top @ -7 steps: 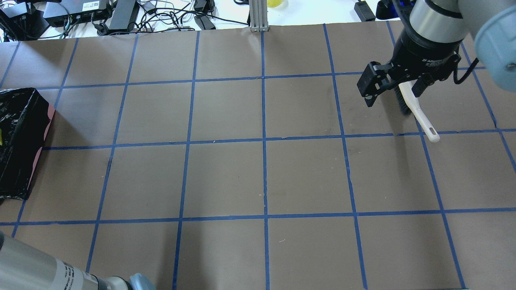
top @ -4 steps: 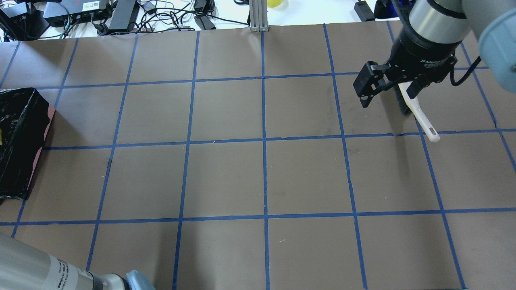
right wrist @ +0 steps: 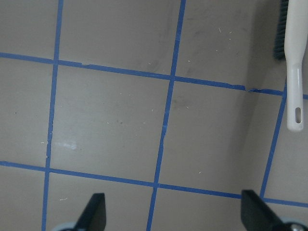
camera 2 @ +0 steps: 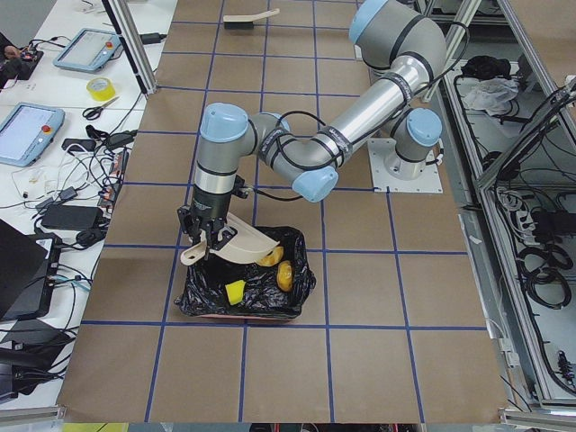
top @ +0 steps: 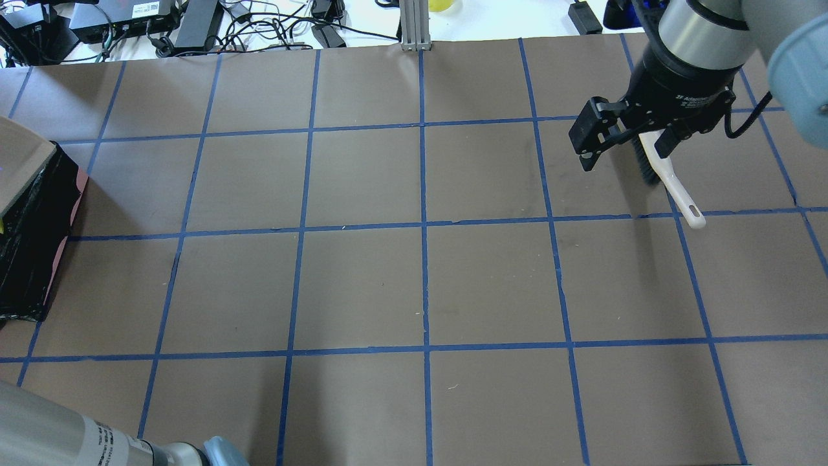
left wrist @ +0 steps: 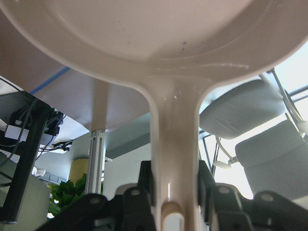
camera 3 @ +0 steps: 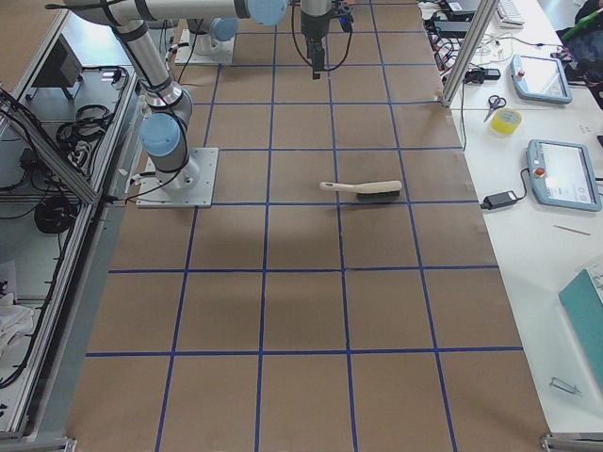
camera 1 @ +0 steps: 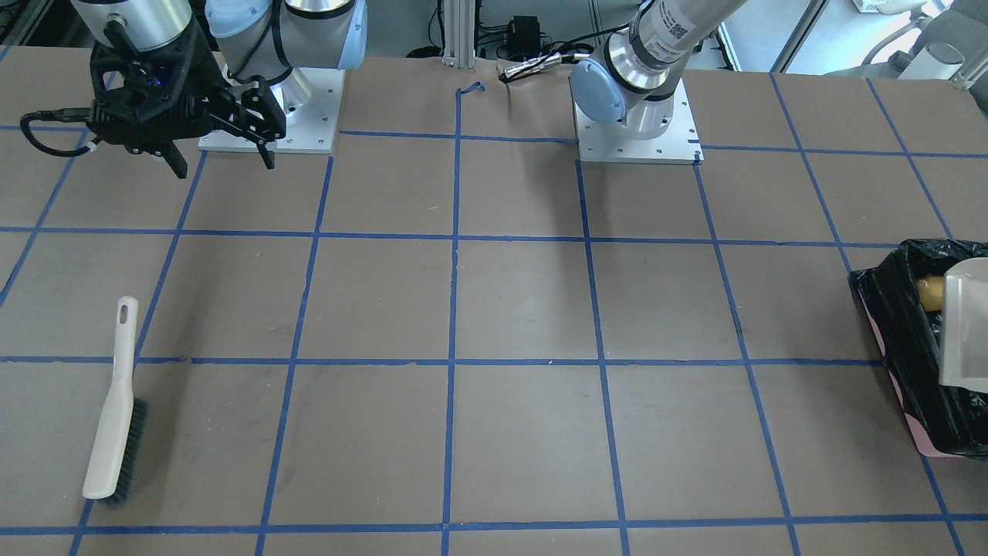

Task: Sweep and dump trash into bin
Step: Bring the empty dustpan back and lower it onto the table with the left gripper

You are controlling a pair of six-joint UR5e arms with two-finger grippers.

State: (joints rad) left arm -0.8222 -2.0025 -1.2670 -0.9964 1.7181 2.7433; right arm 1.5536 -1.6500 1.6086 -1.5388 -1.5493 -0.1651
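Observation:
Next, my left gripper lets go of the cream dustpan on a blue table line (camera 1: 631, 454) between the brush and the bin, closer to the bin. The dustpan is now held tilted over the bin.
The bin (camera 2: 205, 299), pink-sided with a black bag, stands at the table's left end; it also shows in the front-facing view (camera 1: 899, 347) and the overhead view (top: 29, 252). My left gripper (camera 2: 200, 241) is shut on the handle of the cream dustpan (camera 2: 241, 243) and holds it tilted over the bin. The wrist view shows the fingers (left wrist: 144, 185) clamping the handle (left wrist: 174, 144). Trash lies in the bag: a yellow-brown lump (camera 1: 930, 292), an orange piece (camera 2: 284, 275) and a yellow-edged wedge (camera 2: 234, 291). My right gripper (camera 1: 220, 150) is open and empty above the table.
A cream hand brush (camera 1: 116, 409) with dark bristles lies flat on the table at the right end, below my right gripper (top: 624, 145); it also shows in the right wrist view (right wrist: 293, 72). Cables and power bricks (top: 194, 22) lie beyond the far table edge.
The dustpan's edge has come into the overhead view above the bin at the left edge. The right gripper has shifted only slightly above the brush.

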